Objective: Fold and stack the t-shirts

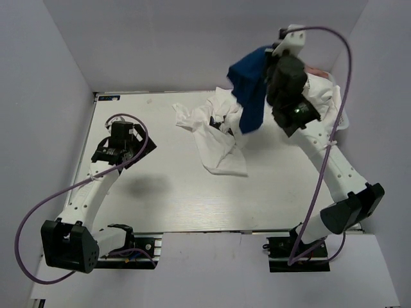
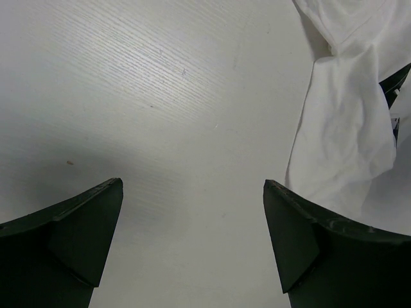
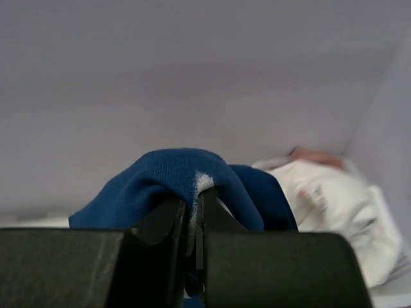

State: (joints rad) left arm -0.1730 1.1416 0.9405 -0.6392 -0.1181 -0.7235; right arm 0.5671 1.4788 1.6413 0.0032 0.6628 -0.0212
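Next, I let go of the royal blue t-shirt with my right gripper on the piled white t-shirts in the back corner bin (image 1: 309,101) (image 3: 324,208).
My right gripper (image 1: 273,61) is raised high at the back right, shut on the royal blue t-shirt (image 1: 249,86), which hangs down from it. In the right wrist view the blue cloth (image 3: 173,179) drapes over the closed fingers (image 3: 164,221). A crumpled white t-shirt (image 1: 215,138) with a dark print lies on the table's middle back. More white t-shirts (image 1: 324,96) are piled behind the right arm. My left gripper (image 1: 131,144) is open and empty over bare table at the left; white cloth (image 2: 347,141) shows to its right.
The white table (image 1: 160,192) is boxed in by grey walls (image 1: 38,96) on the left, back and right. The left arm's purple cable (image 1: 64,192) loops over the table's left side.
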